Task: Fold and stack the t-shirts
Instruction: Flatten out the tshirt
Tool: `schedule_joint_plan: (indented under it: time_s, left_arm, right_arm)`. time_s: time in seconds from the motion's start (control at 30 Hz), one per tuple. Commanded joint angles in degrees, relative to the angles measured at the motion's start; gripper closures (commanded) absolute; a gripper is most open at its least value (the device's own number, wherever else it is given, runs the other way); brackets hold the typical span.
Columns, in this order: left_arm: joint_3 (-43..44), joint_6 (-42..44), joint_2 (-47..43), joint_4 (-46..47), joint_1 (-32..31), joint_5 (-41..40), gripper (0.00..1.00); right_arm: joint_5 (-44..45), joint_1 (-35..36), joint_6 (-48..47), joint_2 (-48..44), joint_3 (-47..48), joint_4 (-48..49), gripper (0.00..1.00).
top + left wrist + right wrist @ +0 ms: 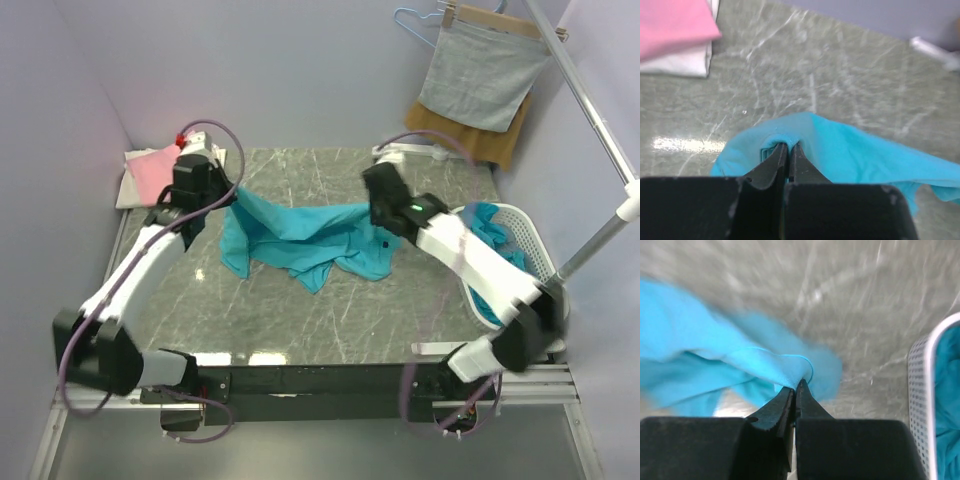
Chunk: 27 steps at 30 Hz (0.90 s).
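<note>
My left gripper needs to let go of the edge of the teal t-shirt on the marble [218,228] [697,120], just in front of the corner of the white t-shirt.
A teal t-shirt [300,238] hangs stretched above the middle of the marble table between both arms. My left gripper [787,146] is shut on its left edge, with teal cloth [855,155] bunched round the tips. The hem on the right side [785,370] is pinched in my right gripper [796,386], which is shut on it and lifted off the table. In the top view the left gripper [228,196] and the right gripper [380,218] stand at the shirt's two upper corners. A folded pink t-shirt [152,172] lies on a white one [675,64] at the back left.
A white basket [525,235] at the right holds more teal cloth [947,390]. A grey cloth [482,76] and a mustard-brown cloth [500,140] hang on the back wall at the right. A white object [412,152] lies at the table's back edge.
</note>
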Motion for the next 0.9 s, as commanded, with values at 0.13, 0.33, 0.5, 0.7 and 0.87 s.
schedule_joint_plan:
  time_s: [0.13, 0.33, 0.5, 0.7, 0.87]
  left_arm:
    - [10.19, 1.85, -24.70, -16.82, 0.29, 5.12, 0.99]
    - [20.98, -1.05, -36.14, -30.01, 0.29, 6.71, 0.99]
    - [37.25, -2.20, -36.85, -44.25, 0.29, 5.92, 0.99]
    - [47.37, -2.11, -34.57, -49.01, 0.11, 1.17, 0.99]
    - [33.08, -2.81, -33.77, -43.32, 0.02, 0.99, 0.99]
  right_arm:
    - [-12.91, 5.61, -1.05, -26.98, 5.77, -11.13, 1.00]
    - [-26.69, 7.82, 1.06, -42.01, 8.23, -12.30, 1.00]
    - [-32.88, 7.91, 1.77, -48.26, 13.85, -12.12, 1.00]
    - [-24.38, 7.82, -1.75, -45.03, 19.30, -10.27, 1.00]
    - [-14.78, 7.82, -5.35, -35.36, 16.79, -7.73, 0.99]
